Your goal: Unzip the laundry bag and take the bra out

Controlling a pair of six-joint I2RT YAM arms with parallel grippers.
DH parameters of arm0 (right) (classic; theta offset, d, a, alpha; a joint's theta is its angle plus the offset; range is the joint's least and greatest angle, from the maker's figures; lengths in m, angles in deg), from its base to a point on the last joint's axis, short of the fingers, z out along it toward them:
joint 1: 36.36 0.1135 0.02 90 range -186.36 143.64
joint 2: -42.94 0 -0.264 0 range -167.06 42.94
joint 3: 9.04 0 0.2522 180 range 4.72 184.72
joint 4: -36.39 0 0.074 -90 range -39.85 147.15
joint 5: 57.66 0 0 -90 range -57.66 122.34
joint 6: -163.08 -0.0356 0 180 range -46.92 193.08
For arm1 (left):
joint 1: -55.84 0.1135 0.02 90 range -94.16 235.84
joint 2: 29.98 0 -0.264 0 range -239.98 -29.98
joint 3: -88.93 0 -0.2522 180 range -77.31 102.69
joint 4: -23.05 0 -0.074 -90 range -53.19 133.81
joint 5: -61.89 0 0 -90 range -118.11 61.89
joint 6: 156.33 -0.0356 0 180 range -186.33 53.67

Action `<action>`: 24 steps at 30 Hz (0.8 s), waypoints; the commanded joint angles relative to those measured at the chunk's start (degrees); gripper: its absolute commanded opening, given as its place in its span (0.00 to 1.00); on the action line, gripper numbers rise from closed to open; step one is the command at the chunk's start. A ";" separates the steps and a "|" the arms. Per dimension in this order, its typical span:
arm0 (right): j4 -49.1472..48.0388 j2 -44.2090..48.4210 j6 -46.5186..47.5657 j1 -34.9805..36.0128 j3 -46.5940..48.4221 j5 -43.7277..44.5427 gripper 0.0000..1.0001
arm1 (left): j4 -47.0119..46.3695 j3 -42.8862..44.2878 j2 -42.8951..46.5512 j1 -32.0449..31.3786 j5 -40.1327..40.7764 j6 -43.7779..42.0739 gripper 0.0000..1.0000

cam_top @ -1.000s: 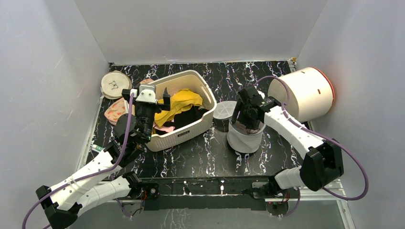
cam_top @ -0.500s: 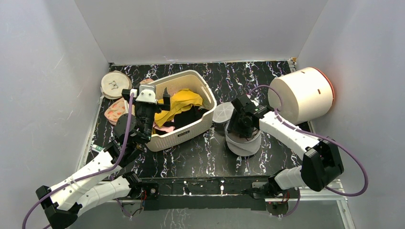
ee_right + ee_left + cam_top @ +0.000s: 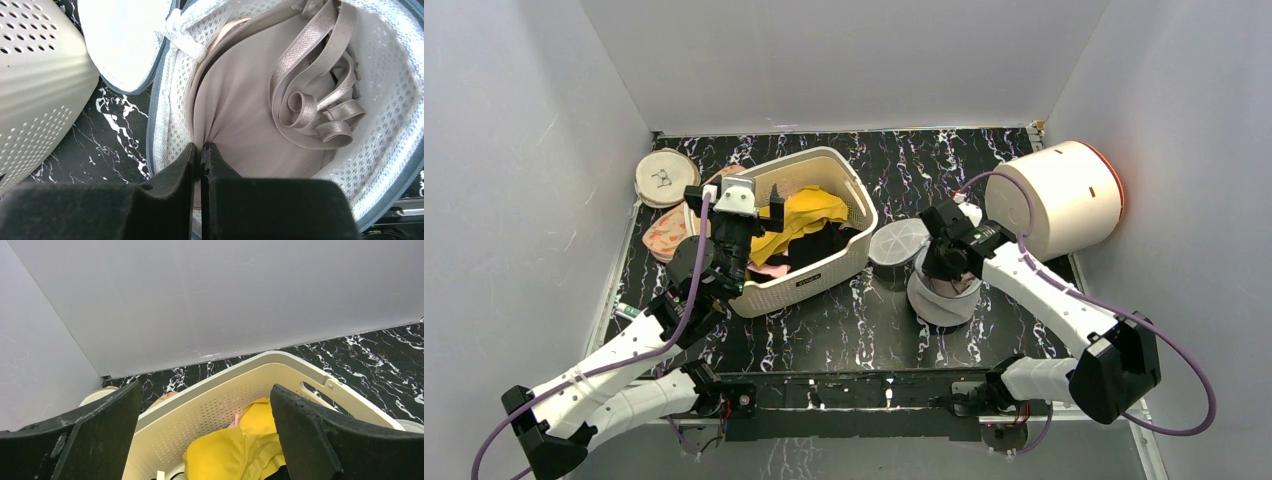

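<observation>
My left gripper needs to hold the side of the laundry bag steady while my right gripper takes the bra's edge [image 3: 192, 112], because the bag stands loose around the pinched bra.
The laundry bag [image 3: 944, 300], a whitish mesh drum, stands open right of the middle with its round lid [image 3: 896, 240] flapped over to the left. In the right wrist view the pale pink bra [image 3: 240, 110] lies folded inside the mesh wall [image 3: 395, 75], its straps [image 3: 320, 100] coiled on top. My right gripper [image 3: 201, 147] reaches down into the bag, shut on a pinched fold of the bra fabric near the bag's left wall. From above, that gripper [image 3: 944, 265] sits in the bag's mouth. My left gripper [image 3: 205, 390] hangs open over the basket, holding nothing.
A cream perforated basket [image 3: 824, 265] holds a bright yellow garment [image 3: 804, 215] and dark clothes. A large white drum [image 3: 1059, 195] lies at the back right. A cream disc [image 3: 661, 176] and a pink patterned disc [image 3: 664, 235] lie at the back left.
My right gripper has closed on the bra fabric and shifted a little at the same height. The left arm has barely moved.
</observation>
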 commanded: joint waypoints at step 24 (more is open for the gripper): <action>-2.46 4.93 16.99 1.13 2.15 -1.62 0.00 | 9.27 3.21 -1.22 0.16 -8.63 15.51 0.98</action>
